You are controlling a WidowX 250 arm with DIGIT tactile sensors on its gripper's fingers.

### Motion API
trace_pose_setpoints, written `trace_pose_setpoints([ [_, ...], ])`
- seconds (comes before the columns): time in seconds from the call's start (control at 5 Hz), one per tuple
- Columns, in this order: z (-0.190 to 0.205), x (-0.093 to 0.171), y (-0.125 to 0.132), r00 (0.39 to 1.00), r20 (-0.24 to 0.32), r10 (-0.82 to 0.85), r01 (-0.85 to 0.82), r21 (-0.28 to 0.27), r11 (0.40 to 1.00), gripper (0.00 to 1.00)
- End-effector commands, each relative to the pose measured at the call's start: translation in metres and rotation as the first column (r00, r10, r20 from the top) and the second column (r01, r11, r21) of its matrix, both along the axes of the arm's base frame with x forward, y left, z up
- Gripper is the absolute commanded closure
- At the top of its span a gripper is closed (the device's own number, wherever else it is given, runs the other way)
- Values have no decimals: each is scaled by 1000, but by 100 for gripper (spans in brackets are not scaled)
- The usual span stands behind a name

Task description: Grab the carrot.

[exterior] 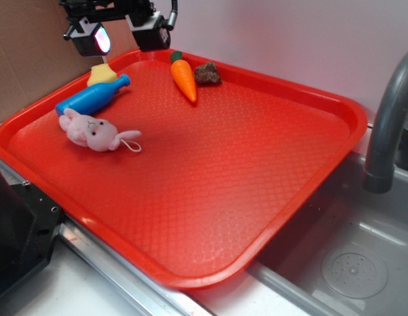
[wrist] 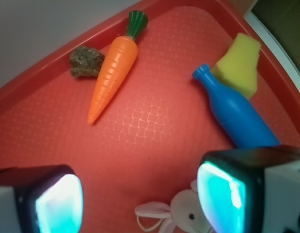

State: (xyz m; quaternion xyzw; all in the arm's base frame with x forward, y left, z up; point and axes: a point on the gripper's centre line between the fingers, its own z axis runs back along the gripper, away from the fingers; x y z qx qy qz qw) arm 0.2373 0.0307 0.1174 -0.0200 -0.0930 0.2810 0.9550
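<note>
My gripper is to close on the narrowing body of the orange carrot (exterior: 188, 83) (wrist: 106, 86), a little past its middle toward the carrot's tip, away from its green stem.
The orange carrot (exterior: 184, 78) with its dark green stem cap lies flat near the far rim of the red tray (exterior: 256, 217). In the wrist view the carrot (wrist: 112, 76) points its tip toward me, stem at the tray's rim. My gripper (exterior: 122, 34) hangs high above the tray's far left corner, well left of the carrot and not touching it. Its jaws stand wide apart with nothing between them. From the wrist camera, my gripper (wrist: 140, 201) frames bare tray and a plush rabbit's head below.
A brown rock-like lump (exterior: 207, 73) sits right beside the carrot. A blue bottle (exterior: 93, 96) lies on its side against a yellow sponge (exterior: 102, 74). A pink plush rabbit (exterior: 95, 131) lies near the left. A sink and grey faucet (exterior: 388, 125) are at right.
</note>
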Motion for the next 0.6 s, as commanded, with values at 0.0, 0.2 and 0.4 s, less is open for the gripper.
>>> trace_pose_setpoints([
  [0.0, -11, 40, 3, 986, 132, 100, -101, 6, 995, 0],
  [0.2, -25, 53, 6, 982, 136, 131, -130, -12, 991, 0],
  [0.4, -39, 64, 10, 985, 95, 141, -143, 18, 989, 0],
])
